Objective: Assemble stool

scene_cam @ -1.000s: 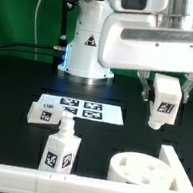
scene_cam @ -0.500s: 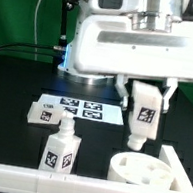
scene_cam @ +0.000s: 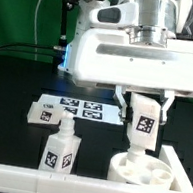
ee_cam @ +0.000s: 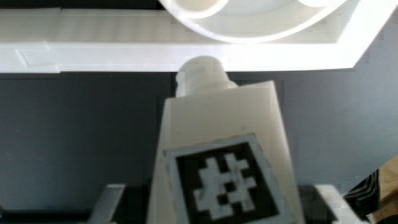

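The white stool leg, now held just above the round seat, will be let go by my gripper upright in the round seat's hole [scene_cam: 122, 169] [ee_cam: 198, 5] facing the standing second leg.
My gripper [scene_cam: 144, 104] is shut on a white stool leg [scene_cam: 141, 124] with a black-and-white tag. It holds the leg upright, narrow end down, just above the round disc seat [scene_cam: 145, 173] at the exterior view's lower right. In the wrist view the held leg [ee_cam: 217, 140] points toward the seat [ee_cam: 249, 20], and the fingers [ee_cam: 111, 203] clamp its sides. A second leg [scene_cam: 59, 147] stands upright on the table at the lower left. A third leg [scene_cam: 44, 114] lies by the marker board.
The marker board [scene_cam: 84, 111] lies flat at the middle, in front of the arm's base [scene_cam: 86, 52]. A long white corner rail [scene_cam: 31, 180] runs along the front edge and turns up beside the seat [scene_cam: 172, 157]; it crosses the wrist view [ee_cam: 107, 60].
The gripper carried the leg from the exterior view's right toward the left and downward, ending just over the seat. The other legs and the seat have not moved.
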Motion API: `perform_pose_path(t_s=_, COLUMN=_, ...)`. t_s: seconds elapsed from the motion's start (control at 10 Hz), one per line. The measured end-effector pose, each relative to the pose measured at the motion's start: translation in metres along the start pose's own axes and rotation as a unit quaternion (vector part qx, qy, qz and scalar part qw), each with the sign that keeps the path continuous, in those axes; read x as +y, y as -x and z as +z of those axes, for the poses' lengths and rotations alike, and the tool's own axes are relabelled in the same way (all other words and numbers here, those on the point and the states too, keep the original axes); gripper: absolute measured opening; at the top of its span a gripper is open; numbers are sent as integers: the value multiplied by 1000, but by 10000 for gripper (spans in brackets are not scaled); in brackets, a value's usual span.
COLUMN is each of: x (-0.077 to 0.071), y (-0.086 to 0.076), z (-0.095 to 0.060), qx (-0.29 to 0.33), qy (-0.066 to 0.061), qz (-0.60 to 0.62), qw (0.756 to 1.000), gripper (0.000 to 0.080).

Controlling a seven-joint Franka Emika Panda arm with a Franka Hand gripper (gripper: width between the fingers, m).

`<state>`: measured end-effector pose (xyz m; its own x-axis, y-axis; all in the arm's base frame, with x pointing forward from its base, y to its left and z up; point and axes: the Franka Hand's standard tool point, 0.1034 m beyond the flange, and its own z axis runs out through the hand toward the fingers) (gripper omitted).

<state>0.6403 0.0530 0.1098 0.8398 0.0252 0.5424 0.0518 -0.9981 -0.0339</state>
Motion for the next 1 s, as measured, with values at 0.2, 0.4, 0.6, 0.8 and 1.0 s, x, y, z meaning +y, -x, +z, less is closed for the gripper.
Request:
perform_pose_path(t_s=0.2, x=19, y=4, z=2, qx=-29, qy=-11, qz=19, qw=999, gripper=318)
perform_pose_path(t_s=0.4, x=3, y=10, z=3, qx=-33, qy=-23, qz=23, qw=999, gripper=318)
perform_pose_path(t_s=0.6, x=6, y=11, z=4, qx=-34, qy=-22, qz=22, qw=999, gripper=318)
perform_pose_path(t_s=0.8, x=10, y=16, z=8, qx=-33, qy=-23, qz=23, qw=999, gripper=318)
perform_pose_path(t_s=1.0, x=7, y=23, z=14, qx=-39, qy=-24, qz=23, qw=999, gripper=318)
